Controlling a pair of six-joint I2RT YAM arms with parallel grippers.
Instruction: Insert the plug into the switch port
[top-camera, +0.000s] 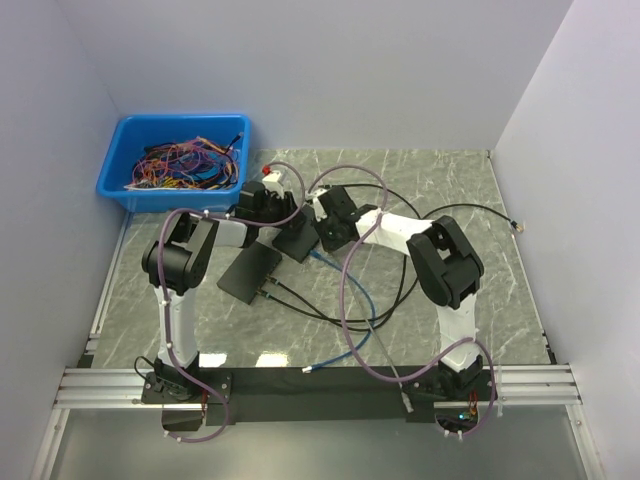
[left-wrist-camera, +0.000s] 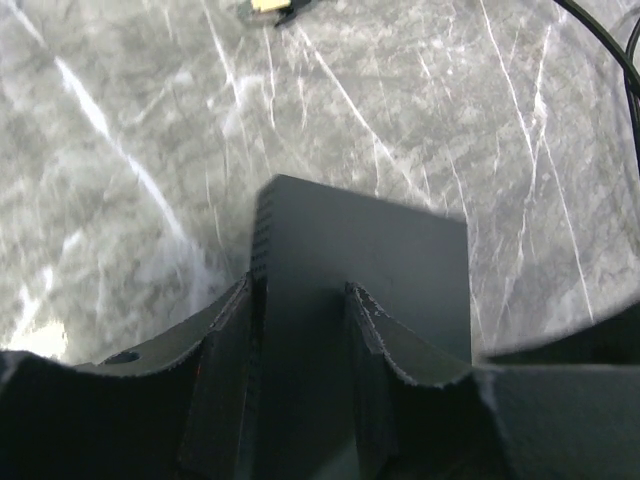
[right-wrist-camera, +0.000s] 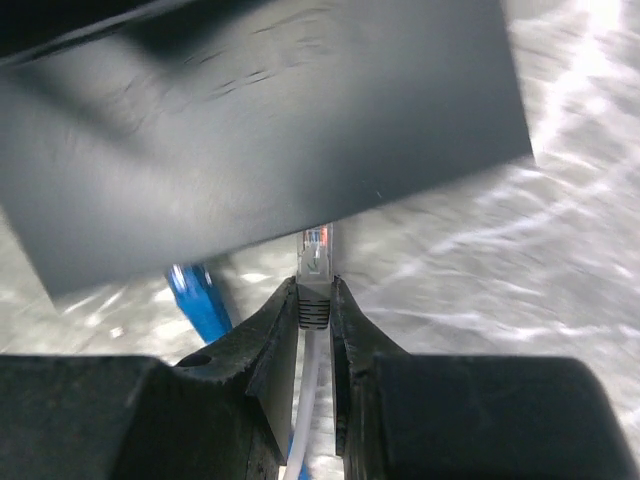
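Note:
Next, I bring the plug with my right gripper and let go of it in the black switch's port (top-camera: 309, 237) (right-wrist-camera: 314, 228) beside the blue cable.
My left gripper (left-wrist-camera: 300, 305) is shut on a black switch (left-wrist-camera: 365, 255), which sticks out ahead of its fingers above the marble table. In the top view the switch (top-camera: 297, 241) hangs between the left gripper (top-camera: 278, 225) and the right gripper (top-camera: 324, 236). My right gripper (right-wrist-camera: 315, 290) is shut on the plug (right-wrist-camera: 314, 262), a clear connector with a grey boot and white cable. The plug's tip sits at the lower edge of the switch (right-wrist-camera: 260, 130), which fills the upper part of the right wrist view. The port itself is hidden.
A second black box (top-camera: 250, 272) lies flat near the left arm with black cables plugged into it. A blue cable (right-wrist-camera: 200, 295) is plugged into the switch. A blue bin (top-camera: 126, 190) of coloured wires stands at the back left. A loose black cable ends at a plug (top-camera: 517, 226) on the right.

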